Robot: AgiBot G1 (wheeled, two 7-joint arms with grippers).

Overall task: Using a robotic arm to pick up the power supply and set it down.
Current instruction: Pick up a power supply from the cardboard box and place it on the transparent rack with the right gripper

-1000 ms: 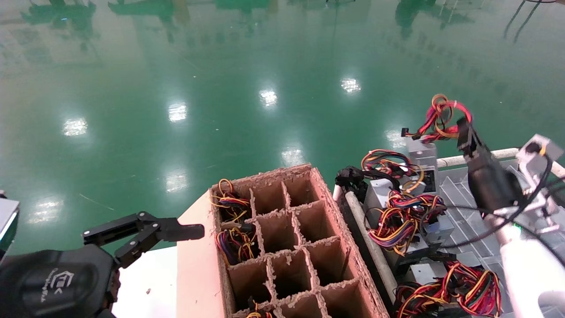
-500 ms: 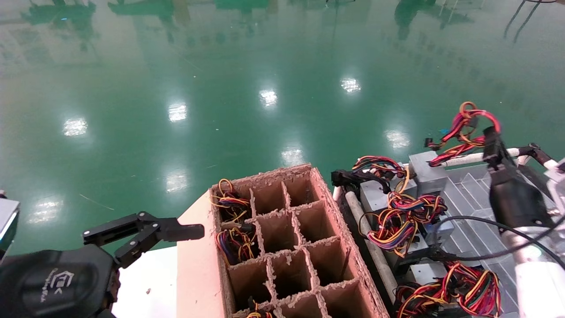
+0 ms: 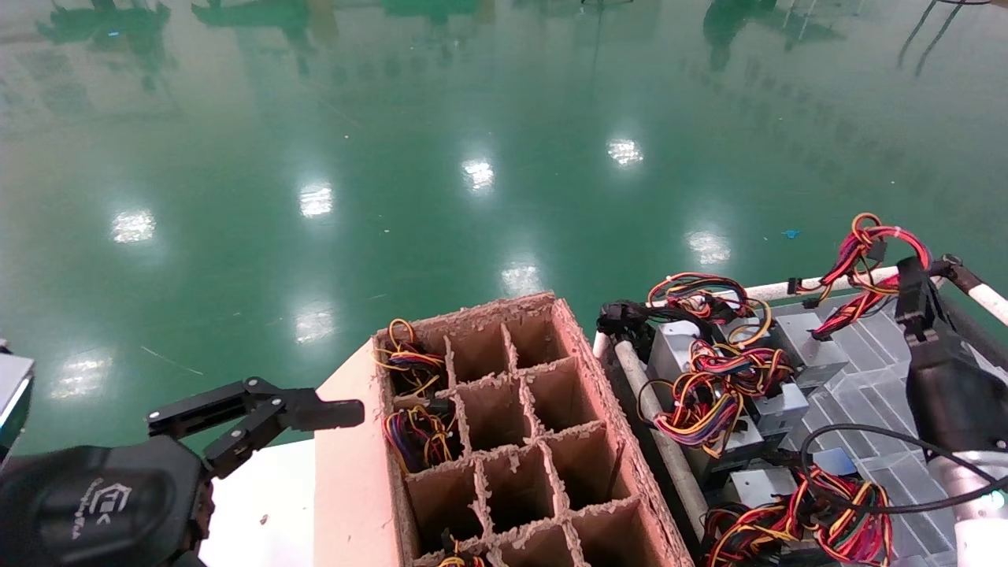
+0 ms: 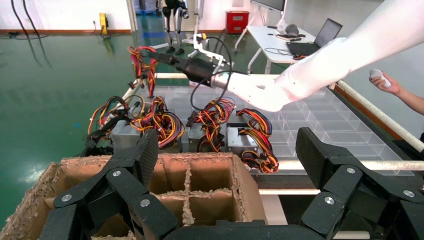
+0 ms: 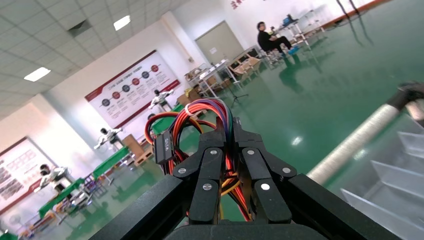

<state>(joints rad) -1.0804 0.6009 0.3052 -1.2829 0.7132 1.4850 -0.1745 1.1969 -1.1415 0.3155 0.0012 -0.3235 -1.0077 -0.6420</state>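
Note:
Next, I open my right gripper and let the power supply go beside the grey boxes near the tray's far white rail point(image 3: 784, 330).
The power supply point(image 3: 815, 352), a small silver-grey box, lies tilted on the clear tray at the right, its mostly red wire bundle point(image 3: 874, 240) rising from it. My right gripper point(image 3: 911, 272) is shut on that bundle near its top loop. In the right wrist view the jaws point(image 5: 230, 127) pinch the red, orange and purple wires point(image 5: 200, 107), with a black connector hanging beside them. The left wrist view shows the white robotic arm point(image 4: 300, 75) holding the bundle point(image 4: 141, 62) above the tray. My left gripper point(image 3: 260, 409) stays parked at the lower left, open point(image 4: 227, 155) and empty.
A brown cardboard divider box point(image 3: 598, 378) stands in the middle, some cells holding wired units. Other grey boxes with mixed-colour wires point(image 3: 709, 386) crowd the tray's left side. The clear compartment tray point(image 3: 866, 394) has a white pipe rail point(image 3: 776, 290). A person's hand point(image 4: 385, 80) is beyond the tray.
My right gripper has moved right and down with the wire bundle. The grey box has come down from above the rail onto the tray. The left arm has not moved.

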